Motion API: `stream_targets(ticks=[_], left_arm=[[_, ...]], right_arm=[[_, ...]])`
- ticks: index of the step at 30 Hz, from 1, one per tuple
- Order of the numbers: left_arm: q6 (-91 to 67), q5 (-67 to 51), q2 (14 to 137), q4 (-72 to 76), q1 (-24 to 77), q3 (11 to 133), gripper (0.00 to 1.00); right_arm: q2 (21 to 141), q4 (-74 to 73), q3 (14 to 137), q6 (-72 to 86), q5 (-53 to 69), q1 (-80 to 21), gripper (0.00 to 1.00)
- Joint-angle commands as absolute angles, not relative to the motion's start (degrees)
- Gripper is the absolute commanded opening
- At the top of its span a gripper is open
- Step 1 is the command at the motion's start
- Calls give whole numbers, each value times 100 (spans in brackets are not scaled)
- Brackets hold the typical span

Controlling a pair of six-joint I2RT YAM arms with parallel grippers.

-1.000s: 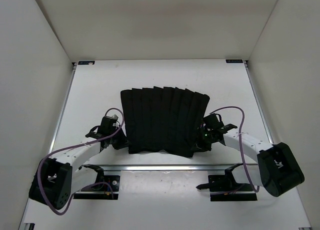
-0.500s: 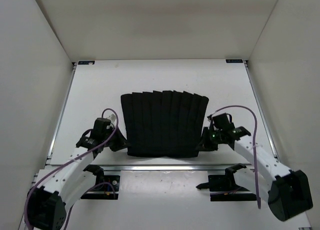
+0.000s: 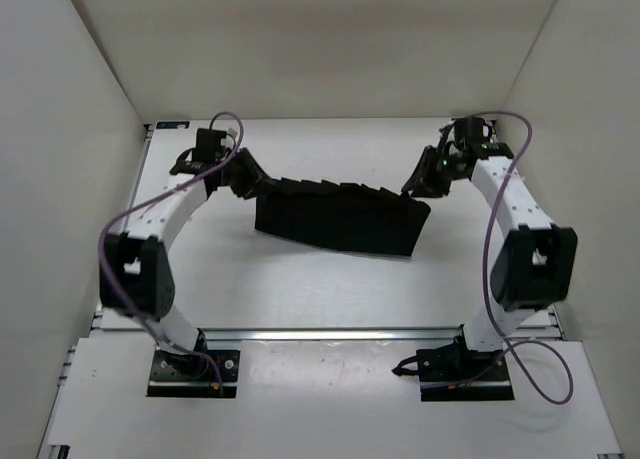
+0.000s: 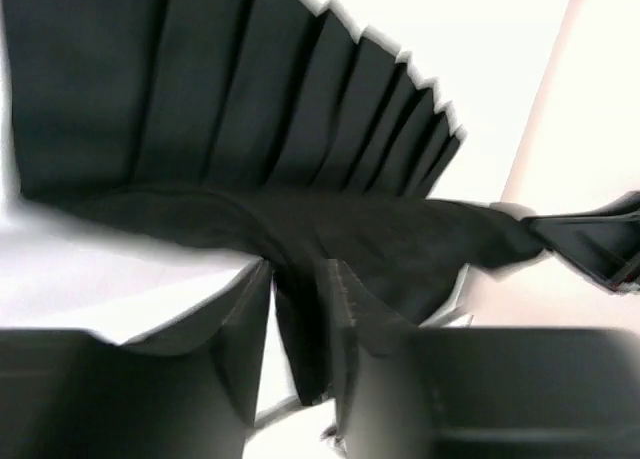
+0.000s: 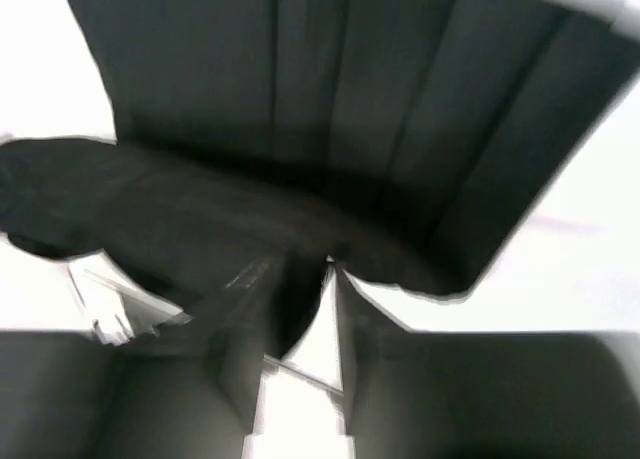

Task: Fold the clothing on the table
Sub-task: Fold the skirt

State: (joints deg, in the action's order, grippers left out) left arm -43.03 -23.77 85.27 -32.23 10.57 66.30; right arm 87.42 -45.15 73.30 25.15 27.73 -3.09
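The clothing's near edge slants toward the rail, so my left gripper and my right gripper will take its near corners (image 3: 259,227) and draw it straight before folding.
The clothing (image 3: 340,224), black and pleated, lies doubled over as a narrow band across the far half of the table (image 3: 300,289). My left gripper (image 3: 245,179) is at its far left corner and my right gripper (image 3: 418,184) at its far right corner. In the left wrist view the pleats (image 4: 250,99) fan out ahead, and a flap of the cloth hangs between the parted jaws of the left gripper (image 4: 300,269), with white showing beside it. In the right wrist view the right gripper (image 5: 310,264) stands slightly open, the cloth (image 5: 330,99) draped over its tips.
White walls close in the table on three sides. A silver rail (image 3: 330,332) runs along the near edge, with the two arm bases (image 3: 195,369) (image 3: 455,369) in front of it. Purple cables loop off both arms. Bare tabletop lies between the cloth and the rail.
Both arms swung from the garment's near corners to the far side, carrying the near hem over. The cloth now shows half as deep. Both sets of jaws have parted.
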Motion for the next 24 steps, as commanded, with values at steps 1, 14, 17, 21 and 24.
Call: stream_targets(ticks=[1, 14, 17, 21, 24], left_arm=[[-4516, -2837, 9874, -2630, 783, 7784, 43], [-4387, -2358, 9914, -1740, 167, 6321, 55], [-4368, -1926, 10028, -1697, 412, 6161, 55], [-4500, -1706, 10449, -1661, 676, 6170, 59], [-4605, -1538, 10722, -1556, 835, 6144, 56]], right_arm=[[10147, -4709, 9029, 2100, 2269, -175, 33], [8606, -3193, 5858, 3250, 1669, -167, 48], [8429, -2647, 5179, 3664, 1776, -245, 48], [8499, -2181, 4633, 4025, 1757, -430, 49], [8718, -1812, 4395, 4210, 1793, -387, 49]])
